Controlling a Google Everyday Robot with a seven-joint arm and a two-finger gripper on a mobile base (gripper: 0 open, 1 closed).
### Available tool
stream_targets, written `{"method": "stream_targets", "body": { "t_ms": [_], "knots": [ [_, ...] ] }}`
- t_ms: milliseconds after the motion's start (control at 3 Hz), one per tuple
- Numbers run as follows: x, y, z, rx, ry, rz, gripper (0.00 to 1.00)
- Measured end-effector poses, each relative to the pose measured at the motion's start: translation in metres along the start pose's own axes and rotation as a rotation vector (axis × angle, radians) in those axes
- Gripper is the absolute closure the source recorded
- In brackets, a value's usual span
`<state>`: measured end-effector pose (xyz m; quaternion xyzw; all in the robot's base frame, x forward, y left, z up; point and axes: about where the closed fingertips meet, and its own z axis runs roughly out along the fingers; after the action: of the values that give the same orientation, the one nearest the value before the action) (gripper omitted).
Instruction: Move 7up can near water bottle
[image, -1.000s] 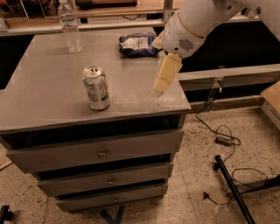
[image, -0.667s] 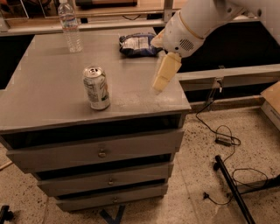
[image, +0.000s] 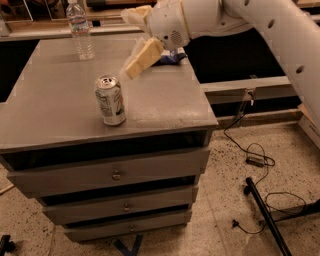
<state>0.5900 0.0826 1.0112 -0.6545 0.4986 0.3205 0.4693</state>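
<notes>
Next, my gripper needs to go to the upper half of the 7up can (image: 109, 91) and close there, leaving the can's bottom free for setting down.
The 7up can (image: 110, 100) stands upright near the front of the grey cabinet top (image: 165, 107), left of its middle. The water bottle (image: 80, 31) stands upright at the back left corner, well behind the can. My gripper (image: 133, 67) hangs over the cabinet top, up and to the right of the can and a short way behind it, not touching it. It holds nothing that I can see. The white arm (image: 240, 20) comes in from the upper right.
A blue-white snack bag (image: 171, 56) lies at the back of the cabinet top, mostly hidden behind my gripper. The cabinet has several drawers (image: 116, 175) below. Cables (image: 255, 161) and a black stand leg (image: 265, 215) lie on the speckled floor to the right.
My gripper has moved left and back across the cabinet top, from near the right edge to just above and behind the can. The can and bottle have not moved.
</notes>
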Motion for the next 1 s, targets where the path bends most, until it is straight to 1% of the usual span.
{"method": "stream_targets", "body": {
  "t_ms": [333,667,1000],
  "knots": [
    [-0.004,0.003,0.003,-0.01,-0.014,0.003,0.0],
    [0.018,0.012,0.012,-0.033,-0.025,0.098,0.0],
    [0.037,0.034,0.03,-0.059,-0.077,0.207,0.0]
  ]
}}
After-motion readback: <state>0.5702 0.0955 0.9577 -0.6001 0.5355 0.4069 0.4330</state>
